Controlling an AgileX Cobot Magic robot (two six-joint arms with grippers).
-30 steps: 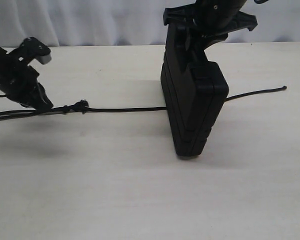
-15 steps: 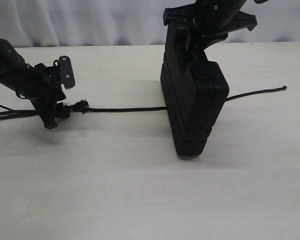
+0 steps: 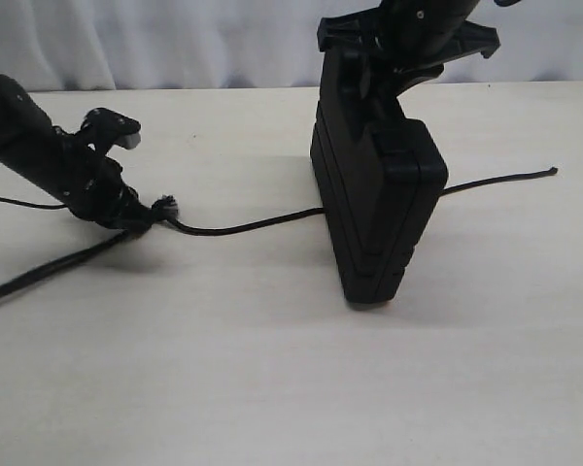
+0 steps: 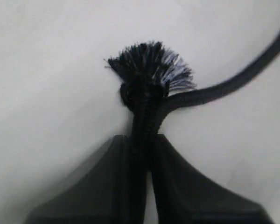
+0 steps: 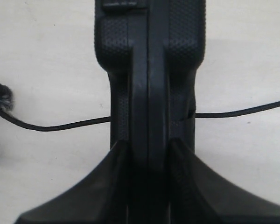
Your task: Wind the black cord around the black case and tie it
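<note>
The loose part of the black cord points away from the black case, so the robot's left gripper will swing it around and take the cord [image 3: 112, 242] behind its knot.
The black case [image 3: 377, 199] stands upright on its edge right of the table's middle, and my right gripper [image 3: 369, 73] is shut on its top end; the right wrist view shows the case [image 5: 149, 70] clamped between both fingers. The black cord [image 3: 243, 226] lies on the table, passes under or behind the case and runs out to a free end at the right [image 3: 549, 172]. My left gripper [image 3: 136, 216] is shut on the cord just behind its knotted, frayed tuft [image 4: 149, 70], low over the table at the left.
A loose stretch of the cord [image 3: 49, 271] trails from the left gripper toward the table's front left. A thin cable [image 3: 19, 202] runs off to the left edge. A pale curtain hangs behind the table's far edge.
The left gripper has turned and shifted slightly right with the knot in it. The cord between the knot and the case has gone from taut to a slack curve. The right arm and case are still.
</note>
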